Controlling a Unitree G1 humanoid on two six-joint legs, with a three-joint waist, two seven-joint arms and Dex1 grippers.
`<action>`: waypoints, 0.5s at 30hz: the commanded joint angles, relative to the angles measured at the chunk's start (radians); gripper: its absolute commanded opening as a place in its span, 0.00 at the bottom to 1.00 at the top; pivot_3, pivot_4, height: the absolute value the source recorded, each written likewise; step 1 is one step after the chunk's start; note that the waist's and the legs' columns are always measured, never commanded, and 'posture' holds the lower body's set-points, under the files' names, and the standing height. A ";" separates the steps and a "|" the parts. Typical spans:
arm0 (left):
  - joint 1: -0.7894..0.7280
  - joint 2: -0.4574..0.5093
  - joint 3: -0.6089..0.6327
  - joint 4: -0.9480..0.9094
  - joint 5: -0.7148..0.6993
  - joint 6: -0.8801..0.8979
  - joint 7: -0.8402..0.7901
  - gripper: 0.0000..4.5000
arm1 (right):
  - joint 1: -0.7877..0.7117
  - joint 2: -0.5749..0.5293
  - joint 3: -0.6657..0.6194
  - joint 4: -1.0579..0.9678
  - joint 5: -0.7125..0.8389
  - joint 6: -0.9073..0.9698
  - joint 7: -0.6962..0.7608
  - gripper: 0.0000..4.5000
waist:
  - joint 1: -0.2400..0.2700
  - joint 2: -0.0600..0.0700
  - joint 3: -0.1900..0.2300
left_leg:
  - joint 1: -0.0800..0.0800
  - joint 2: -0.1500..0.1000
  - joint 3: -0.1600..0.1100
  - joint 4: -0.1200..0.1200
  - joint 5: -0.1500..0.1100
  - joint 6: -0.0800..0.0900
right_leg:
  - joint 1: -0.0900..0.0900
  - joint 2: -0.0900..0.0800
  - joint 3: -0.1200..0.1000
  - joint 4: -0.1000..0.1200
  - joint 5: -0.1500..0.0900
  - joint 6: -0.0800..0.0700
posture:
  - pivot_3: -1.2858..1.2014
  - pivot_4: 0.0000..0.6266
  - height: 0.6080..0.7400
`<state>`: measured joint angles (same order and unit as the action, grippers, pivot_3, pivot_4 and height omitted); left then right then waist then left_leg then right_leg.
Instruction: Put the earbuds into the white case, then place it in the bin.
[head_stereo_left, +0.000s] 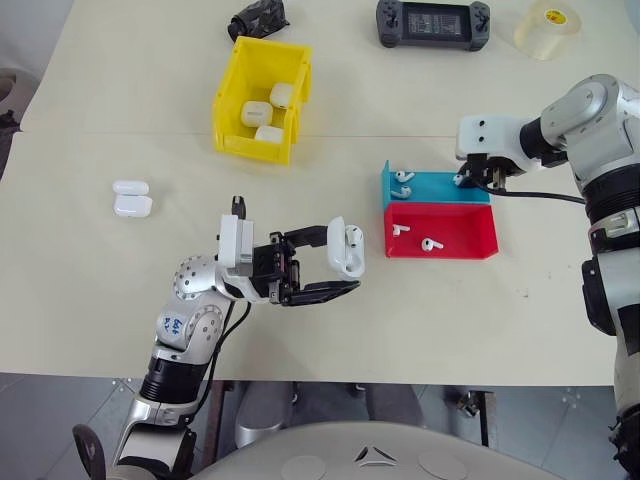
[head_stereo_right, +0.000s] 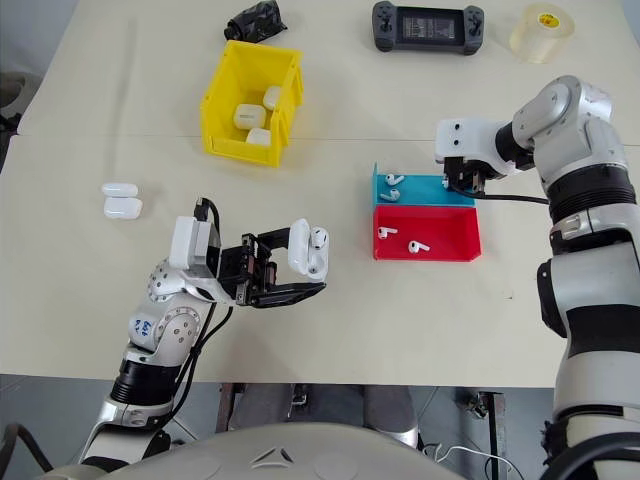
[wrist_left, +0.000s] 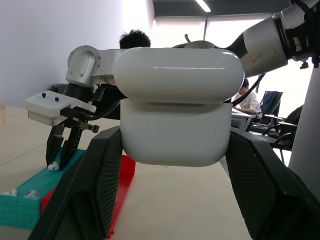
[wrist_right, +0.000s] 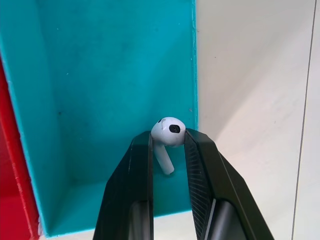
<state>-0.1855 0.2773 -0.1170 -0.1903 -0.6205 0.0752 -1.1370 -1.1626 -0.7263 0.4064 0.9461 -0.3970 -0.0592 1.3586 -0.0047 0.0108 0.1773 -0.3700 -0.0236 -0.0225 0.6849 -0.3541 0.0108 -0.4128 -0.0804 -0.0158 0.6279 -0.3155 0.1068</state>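
The earbud, now in the teal tray's far corner, will be let go by my right gripper inside the open white case (head_stereo_left: 350, 230) that my left gripper holds above the table.
My left gripper (head_stereo_left: 336, 263) is shut on the white case (head_stereo_left: 346, 252), held upright above the table with its lid flipped open; the case's back (wrist_left: 180, 115) faces the left wrist camera. My right gripper (wrist_right: 168, 139) reaches down into the far right corner of the teal tray (head_stereo_left: 436, 187), shut on one of the earbuds (wrist_right: 168, 132). Two more earbuds (head_stereo_left: 403, 178) lie at that tray's left end, and two (head_stereo_left: 431, 243) in the red tray (head_stereo_left: 462, 232). The yellow bin (head_stereo_left: 228, 100) stands at the back left with three cases inside.
One open white case (head_stereo_left: 131, 197) lies on the table to the left. A black game controller (head_stereo_left: 433, 23), a tape roll (head_stereo_left: 547, 28) and a crumpled black thing (head_stereo_left: 258, 18) sit along the far edge. People sit in the background of the left wrist view.
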 joint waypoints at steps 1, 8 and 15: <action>0.004 0.000 0.001 -0.051 -0.018 -0.003 -0.001 0.61 | 0.001 -0.009 -0.064 -0.070 0.073 0.058 0.041 0.12 | 0.000 0.000 0.000 | 0.000 0.000 0.000 0.000 0.000 0.000 | 0.000 0.000 0.000 0.000 0.000 0.000 | 0.52 0.24 1.00; -0.003 0.010 0.013 -0.043 -0.025 0.005 -0.004 0.61 | 0.218 -0.053 -0.333 -0.567 0.453 0.355 0.161 0.12 | 0.008 0.000 0.000 | -0.001 0.000 -0.001 0.000 0.000 0.000 | 0.000 0.000 -0.001 0.000 0.000 0.000 | 0.52 0.24 1.00; -0.031 0.001 0.016 -0.022 -0.033 0.031 0.002 0.61 | 0.557 0.051 -0.579 -1.078 0.852 0.763 -0.033 0.12 | 0.019 0.000 0.000 | -0.001 0.000 -0.004 0.001 0.000 0.000 | 0.002 -0.001 -0.003 0.000 0.000 0.000 | 0.52 0.24 1.00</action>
<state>-0.2016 0.2839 -0.1034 -0.1871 -0.6289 0.1041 -1.1366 -0.6218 -0.6952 -0.0996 -0.0045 0.3361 0.6018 1.3881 0.0139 0.0107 0.1773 -0.3712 -0.0235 -0.0264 0.6857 -0.3542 0.0109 -0.4117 -0.0809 -0.0181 0.6280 -0.3154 0.1066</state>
